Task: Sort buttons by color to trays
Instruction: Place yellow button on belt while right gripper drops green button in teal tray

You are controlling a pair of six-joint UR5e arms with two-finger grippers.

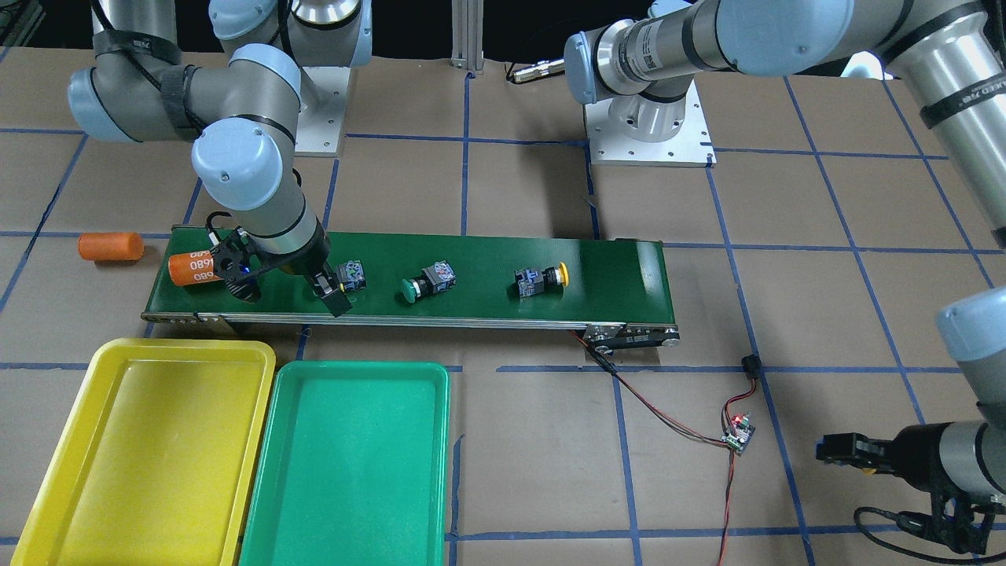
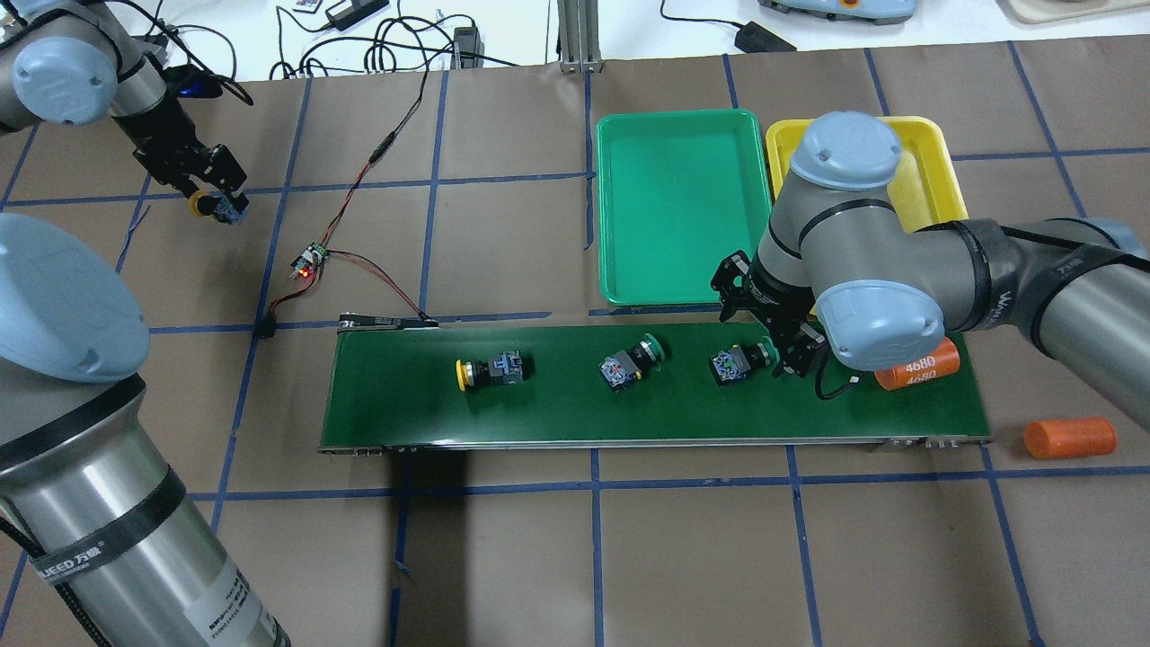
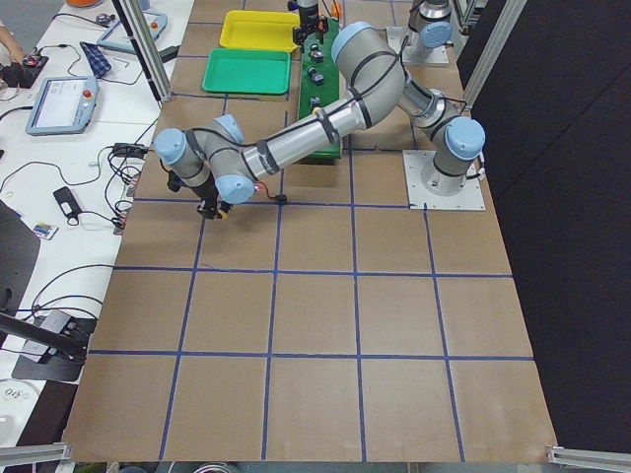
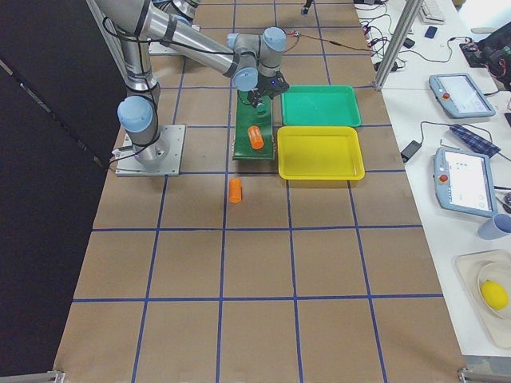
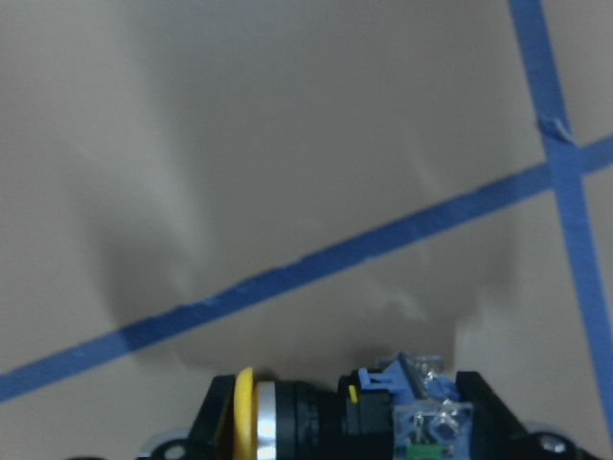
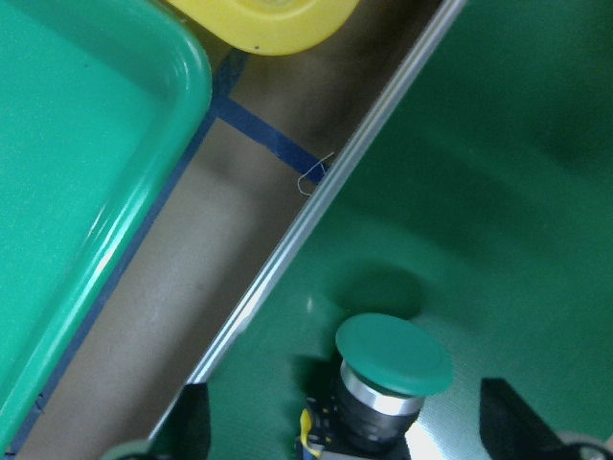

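Observation:
Next, my left gripper sets the yellow button down on the conveyor belt's end (image 1: 605,292) nearest the circuit board. The yellow button is now far off over bare table.
My right gripper (image 2: 778,349) is low over the belt, open, its fingers (image 6: 190,422) on either side of a green button (image 6: 391,369) that lies on its side; this button also shows in the overhead view (image 2: 735,363). A second green button (image 2: 629,362) and a yellow button (image 2: 490,370) lie further along the belt. My left gripper (image 2: 216,203) is far off over bare table, shut on another yellow button (image 5: 335,417). The green tray (image 2: 683,202) and the yellow tray (image 2: 925,171) stand side by side beyond the belt, both empty.
The dark-green conveyor belt (image 2: 557,404) crosses the table. One orange cylinder (image 2: 916,368) lies on its side by my right wrist, another (image 2: 1069,438) on the table beyond it. A small circuit board (image 2: 310,262) with wires lies between the belt and my left gripper.

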